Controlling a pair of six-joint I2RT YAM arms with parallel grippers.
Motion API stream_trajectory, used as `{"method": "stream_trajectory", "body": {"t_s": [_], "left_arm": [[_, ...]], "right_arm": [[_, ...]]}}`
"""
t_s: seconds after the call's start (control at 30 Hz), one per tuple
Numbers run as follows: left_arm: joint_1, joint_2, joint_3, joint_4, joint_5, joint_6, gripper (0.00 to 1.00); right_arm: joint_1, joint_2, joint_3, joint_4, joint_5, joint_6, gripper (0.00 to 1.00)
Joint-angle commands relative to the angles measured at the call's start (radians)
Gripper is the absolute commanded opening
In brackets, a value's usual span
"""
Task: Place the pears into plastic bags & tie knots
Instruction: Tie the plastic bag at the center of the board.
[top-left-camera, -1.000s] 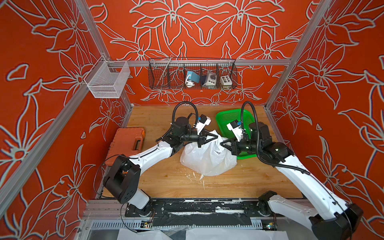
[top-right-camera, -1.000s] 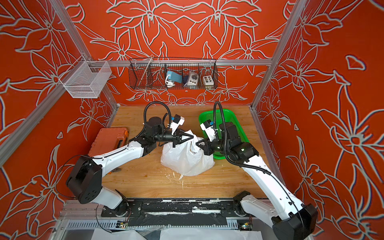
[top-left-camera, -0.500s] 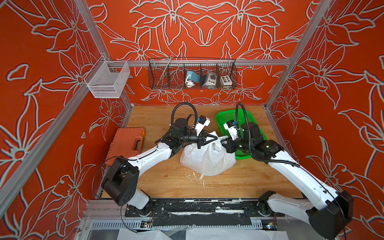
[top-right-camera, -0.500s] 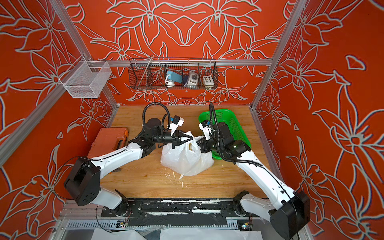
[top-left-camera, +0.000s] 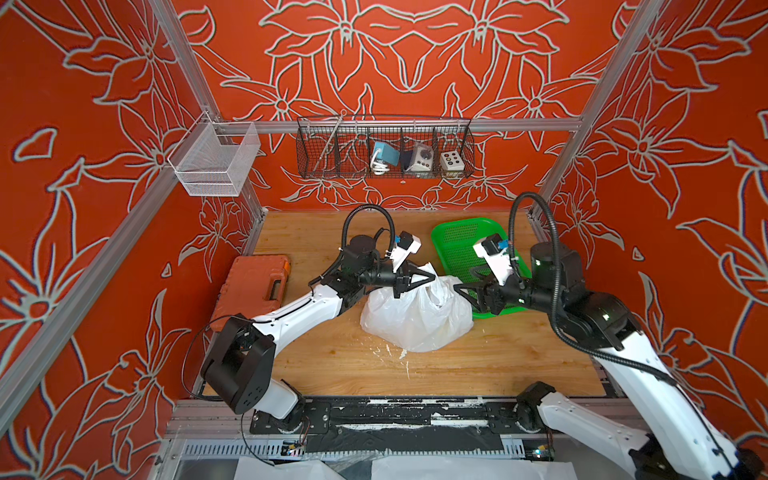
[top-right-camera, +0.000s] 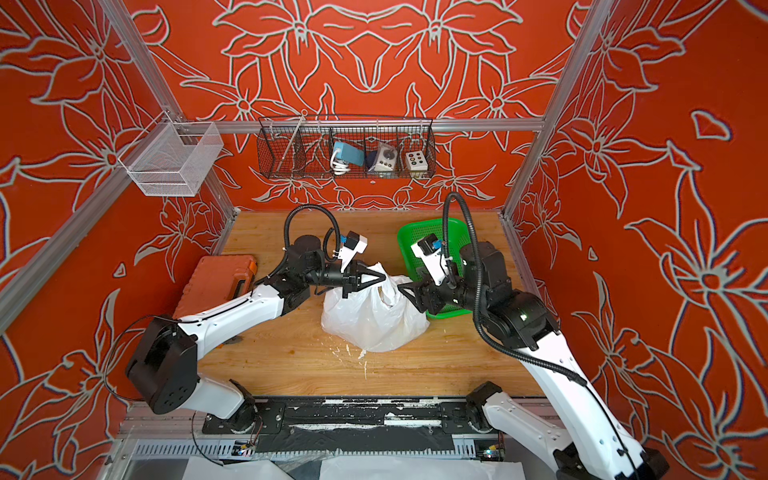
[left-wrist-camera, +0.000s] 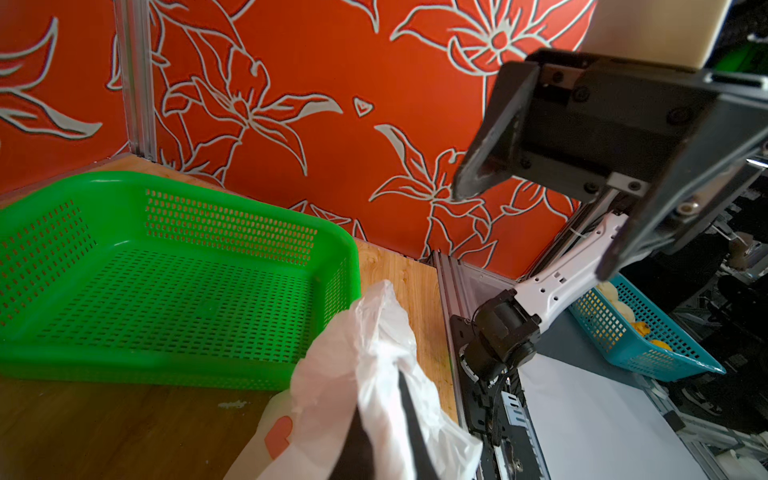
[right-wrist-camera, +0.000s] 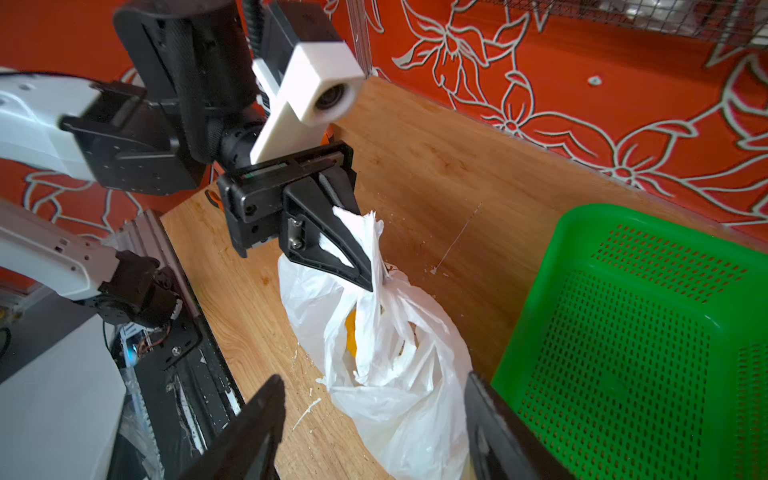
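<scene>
The open fingers of my right gripper are still short of the bag, away from the bunched handles, so it should move in and pinch the top of the bag beside my left gripper (top-left-camera: 436, 283).
The white plastic bag (top-left-camera: 415, 316) (top-right-camera: 374, 320) stands bulging on the wooden table. My left gripper (top-left-camera: 432, 277) (right-wrist-camera: 365, 282) is shut on the bunched handles at the bag's top (left-wrist-camera: 374, 332), holding them up. An orange-yellow pear (right-wrist-camera: 351, 332) shows through the bag's mouth; other pears are hidden inside. My right gripper (top-left-camera: 463, 279) (right-wrist-camera: 372, 382) is open just to the right of the bag, its fingers short of the bag's side with nothing gripped. No knots are in view.
An empty green mesh basket (top-left-camera: 457, 237) (left-wrist-camera: 166, 270) sits just behind the right gripper. An orange tool case (top-left-camera: 253, 282) lies at the table's left edge. A black wire rack (top-left-camera: 382, 149) and a white mesh bin (top-left-camera: 216, 166) hang on the walls.
My right gripper has gone from shut to open, let go of the bag's handle and drawn back slightly to the right. The left gripper keeps its hold in place.
</scene>
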Motion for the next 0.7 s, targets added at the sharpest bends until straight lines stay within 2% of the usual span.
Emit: {"method": "stream_trajectory", "body": {"t_s": [0.0, 0.33, 0.67], "left_arm": [[-0.002, -0.017, 0.032, -0.026, 0.050, 0.042, 0.00], [-0.001, -0.009, 0.035, -0.004, 0.100, 0.024, 0.00], [-0.001, -0.010, 0.051, -0.014, 0.107, 0.036, 0.00]], "right_arm": [[-0.001, 0.092, 0.027, -0.061, -0.013, -0.136, 0.70], [-0.001, 0.218, 0.073, -0.072, -0.082, -0.216, 0.69], [-0.002, 0.239, 0.009, -0.085, -0.145, -0.214, 0.60]]}}
